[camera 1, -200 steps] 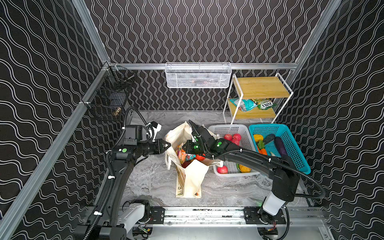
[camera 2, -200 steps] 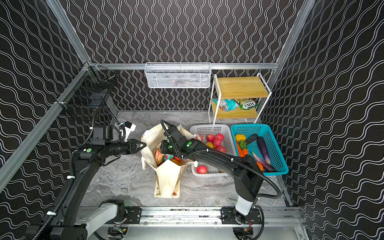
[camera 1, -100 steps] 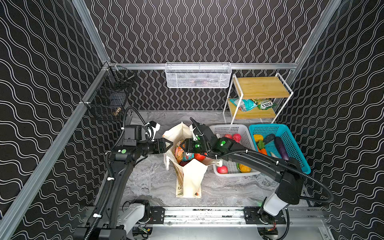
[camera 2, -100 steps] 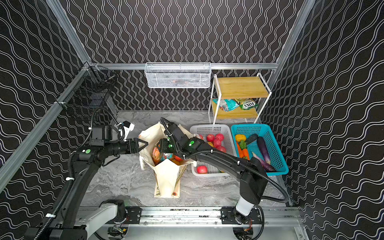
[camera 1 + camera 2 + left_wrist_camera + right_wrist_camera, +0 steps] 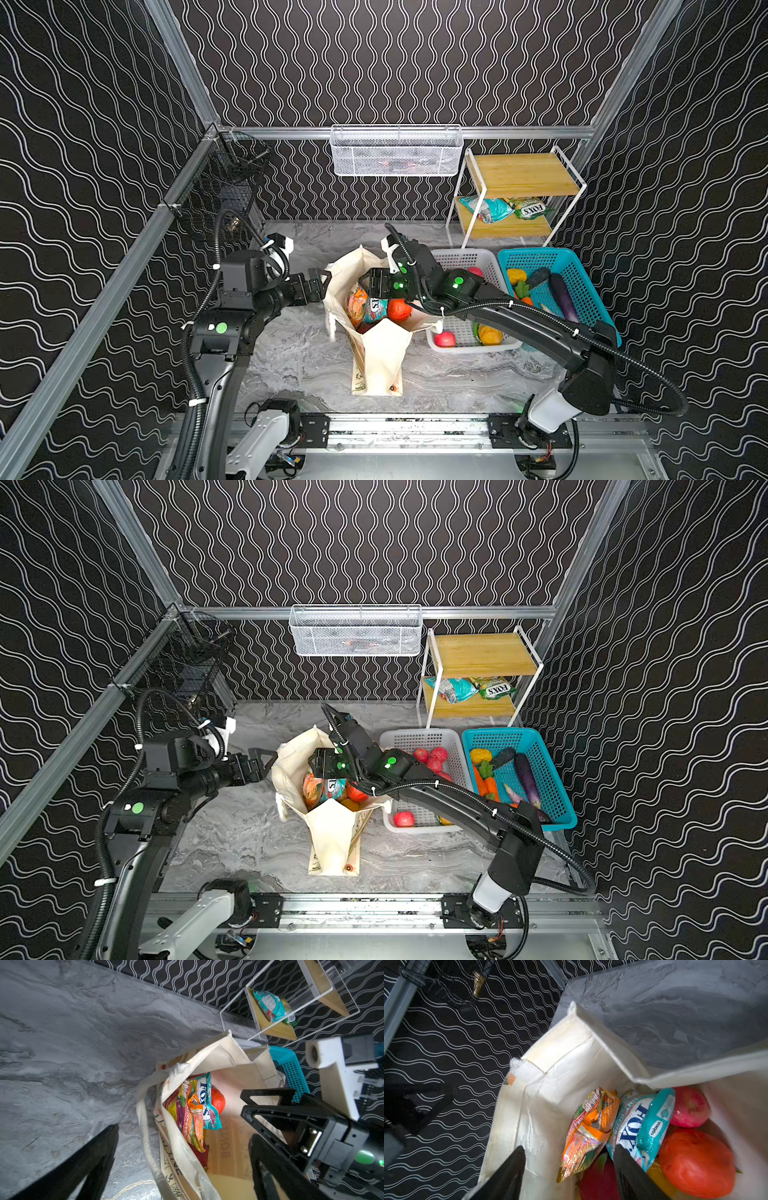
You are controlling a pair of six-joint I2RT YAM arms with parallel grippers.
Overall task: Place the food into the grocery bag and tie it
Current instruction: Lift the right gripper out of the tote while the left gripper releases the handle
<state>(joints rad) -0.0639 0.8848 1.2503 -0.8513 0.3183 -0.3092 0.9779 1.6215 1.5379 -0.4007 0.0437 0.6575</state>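
The robot's right gripper needs to close on the white handle (image 5: pixel 437 325) of the grocery bag, on the side beside the white basket.
The cream grocery bag (image 5: pixel 378 357) (image 5: pixel 332 837) stands open mid-table. Inside lie food items: an orange packet (image 5: pixel 356 303) (image 5: pixel 591 1126), a teal FOX'S packet (image 5: pixel 376 309) (image 5: pixel 205 1101), a red tomato (image 5: pixel 398 309) (image 5: pixel 695 1161) and a pink-red fruit (image 5: pixel 689 1107). My left gripper (image 5: pixel 326 286) (image 5: pixel 180 1167) is open at the bag's left side, its jaws astride the bag's wall and handle (image 5: pixel 145 1126) without pinching them. My right gripper (image 5: pixel 363 284) (image 5: pixel 569 1165) hangs open over the bag's mouth, with the orange packet's tip between its fingers.
To the right of the bag sit a white basket (image 5: pixel 461 257) with fruit and a teal basket (image 5: pixel 582 282) with vegetables. Behind them a wooden shelf (image 5: pixel 519 174) holds more packets (image 5: pixel 486 208). A white wire basket (image 5: pixel 395 153) hangs on the back wall.
Both grippers have gone from nearly shut to open beside and over the bag. The right gripper has risen over the bag's mouth.
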